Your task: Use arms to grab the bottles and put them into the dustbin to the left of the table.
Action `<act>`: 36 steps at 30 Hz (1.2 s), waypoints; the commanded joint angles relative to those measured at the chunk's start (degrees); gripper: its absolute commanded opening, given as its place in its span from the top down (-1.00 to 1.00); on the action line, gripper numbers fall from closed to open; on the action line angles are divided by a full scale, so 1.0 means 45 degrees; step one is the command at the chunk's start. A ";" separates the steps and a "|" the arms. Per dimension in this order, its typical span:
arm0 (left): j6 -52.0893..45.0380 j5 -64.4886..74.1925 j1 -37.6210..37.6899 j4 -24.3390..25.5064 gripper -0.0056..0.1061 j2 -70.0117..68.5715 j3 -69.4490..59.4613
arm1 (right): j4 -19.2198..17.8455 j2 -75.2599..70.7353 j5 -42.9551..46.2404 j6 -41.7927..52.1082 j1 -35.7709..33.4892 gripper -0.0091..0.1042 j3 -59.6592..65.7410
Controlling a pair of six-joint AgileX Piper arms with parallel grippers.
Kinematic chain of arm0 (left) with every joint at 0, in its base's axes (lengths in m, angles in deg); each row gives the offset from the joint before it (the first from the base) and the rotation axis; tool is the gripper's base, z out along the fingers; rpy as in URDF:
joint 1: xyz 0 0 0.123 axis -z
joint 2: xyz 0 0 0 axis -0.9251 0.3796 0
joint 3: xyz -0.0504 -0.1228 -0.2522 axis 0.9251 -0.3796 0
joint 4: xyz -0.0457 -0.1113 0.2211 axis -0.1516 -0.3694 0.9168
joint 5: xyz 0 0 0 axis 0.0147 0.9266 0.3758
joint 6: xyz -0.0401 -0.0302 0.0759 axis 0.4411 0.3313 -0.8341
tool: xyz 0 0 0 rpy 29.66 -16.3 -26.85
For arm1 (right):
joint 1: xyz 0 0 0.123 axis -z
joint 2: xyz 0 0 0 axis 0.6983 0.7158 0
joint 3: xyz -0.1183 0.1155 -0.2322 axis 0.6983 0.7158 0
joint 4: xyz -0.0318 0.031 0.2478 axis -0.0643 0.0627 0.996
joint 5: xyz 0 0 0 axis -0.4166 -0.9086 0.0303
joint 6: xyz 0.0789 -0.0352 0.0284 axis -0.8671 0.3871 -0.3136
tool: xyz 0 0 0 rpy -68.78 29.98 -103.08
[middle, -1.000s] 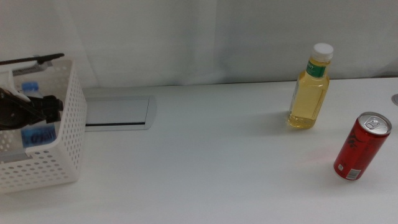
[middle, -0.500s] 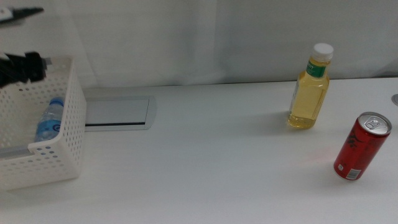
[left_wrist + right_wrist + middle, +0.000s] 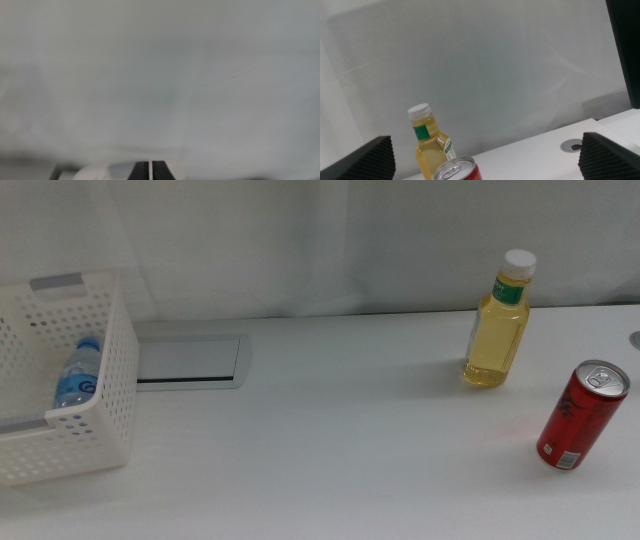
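The red drink can, nearer than the yellow-liquid bottle, should next have the middle of the body [image 3: 581, 423] gripped by my right gripper.
The small clear water bottle [image 3: 76, 377] with its blue label lies inside the white basket [image 3: 105, 420] at the table's left end. The yellow-liquid bottle [image 3: 497, 320] stands upright at the far right of the table [image 3: 330, 440], and the right wrist view shows this yellow bottle [image 3: 431, 144] too. Neither arm appears in the middle view. My left gripper [image 3: 150, 166] shows its jaws pressed together with nothing between them, facing a white backdrop. My right gripper [image 3: 485, 139] is open wide, some way back from the yellow bottle.
A red drink can [image 3: 583, 415] stands in front of and to the right of the yellow bottle; in the right wrist view the can [image 3: 457, 170] is nearest my right gripper. A grey panel [image 3: 190, 360] is set into the table beside the basket. A cable grommet [image 3: 572, 146] lies at the far right.
My left gripper, which was down in the basket with the water bottle, let it go, rose and left the middle view. The bottle now lies in the basket.
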 commanded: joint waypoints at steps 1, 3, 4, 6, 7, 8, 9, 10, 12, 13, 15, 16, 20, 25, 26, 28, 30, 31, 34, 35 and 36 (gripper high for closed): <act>-0.0262 0.0107 0.0673 -0.0105 0.95 -0.1023 -0.0197 | -0.0024 -0.0367 0.0056 0.0089 0.0061 -0.98 0.0479; -0.0524 -0.0213 0.1456 -0.0105 0.95 -0.1893 -0.0640 | -0.0024 -0.0367 0.0056 0.0089 0.0061 -0.98 0.0479; -0.0595 -0.0468 0.1769 -0.0105 0.95 -0.2247 -0.0995 | -0.0024 -0.0367 0.0056 0.0089 0.0061 -0.98 0.0479; -0.0648 -0.1103 0.2607 -0.0105 0.95 -0.3135 -0.1887 | -0.0024 -0.0367 0.0056 0.0089 0.0061 -0.98 0.0479; -0.0648 -0.1384 0.3053 -0.0105 0.95 -0.3480 -0.2288 | -0.0024 -0.0367 0.0056 0.0089 0.0061 -0.98 0.0479; -0.0775 -0.1624 0.3508 -0.0105 0.95 -0.3907 -0.2815 | -0.0024 -0.0367 0.0056 0.0089 0.0061 -0.98 0.0479; -0.0947 -0.1855 0.3967 -0.0105 0.95 -0.4340 -0.3371 | -0.0024 -0.0367 0.0056 0.0089 0.0061 -0.98 0.0479; -0.1083 -0.1996 0.4321 -0.0105 0.95 -0.4769 -0.3826 | -0.0024 -0.0367 0.0056 0.0089 0.0061 -0.98 0.0479; -0.1242 -0.2092 0.5285 -0.0105 0.95 -0.5981 -0.5545 | -0.0024 -0.0367 0.0056 0.0089 0.0061 -0.98 0.0479; -0.1177 -0.2092 0.5489 -0.0105 0.95 -0.6402 -0.6114 | -0.0024 -0.0367 0.0056 0.0089 0.0061 -0.98 0.0479; -0.0888 -0.1823 0.5838 -0.0554 0.95 -0.7503 -0.7564 | -0.0024 -0.0367 0.0056 0.0048 0.0061 -0.98 0.0479; -0.0888 -0.1660 0.5895 -0.0677 0.95 -0.7854 -0.8020 | -0.0024 -0.0367 0.0056 0.0048 0.0061 -0.98 0.0479; -0.0888 -0.1537 0.6034 -0.0844 0.82 -0.8963 -0.9401 | 0.0070 -0.0367 0.0056 0.0048 0.0061 -0.98 0.0479; -0.0888 -0.1138 0.6032 -0.0844 0.21 -0.9606 -0.9935 | 0.0070 -0.0367 0.0056 0.0048 0.0061 -0.98 0.0479; -0.0888 -0.1088 0.6062 -0.0844 0.08 -0.9641 -0.9935 | 0.0070 -0.0367 0.0056 0.0048 0.0061 -0.98 0.0479; -0.0888 -0.1026 0.6302 -0.0844 -0.20 -0.9641 -0.9935 | 0.0070 -0.0367 0.0056 0.0048 0.0061 -0.98 0.0453; -0.0888 -0.0918 0.6605 -0.0844 -0.38 -0.9641 -0.9935 | 0.0070 -0.0367 -0.0041 0.0048 0.0061 -0.98 0.0314; -0.0888 -0.0856 0.6781 -0.0844 -0.43 -0.9641 -0.9935 | 0.0070 -0.0367 -0.0072 0.0048 0.0061 -0.98 0.0197; -0.0888 -0.0772 0.7233 -0.0844 -0.43 -0.9641 -0.9935 | 0.0070 -0.0367 -0.0370 0.0048 0.0061 -0.98 -0.0195; -0.0888 -0.0750 0.7359 -0.0818 -0.43 -0.9641 -0.9935 | 0.0070 -0.0367 -0.0448 0.0048 0.0061 -0.98 -0.0396; -0.0888 -0.0756 0.7472 -0.0818 -0.43 -0.9641 -0.9935 | 0.0070 -0.0367 -0.0775 0.0048 0.0061 -0.98 -0.0684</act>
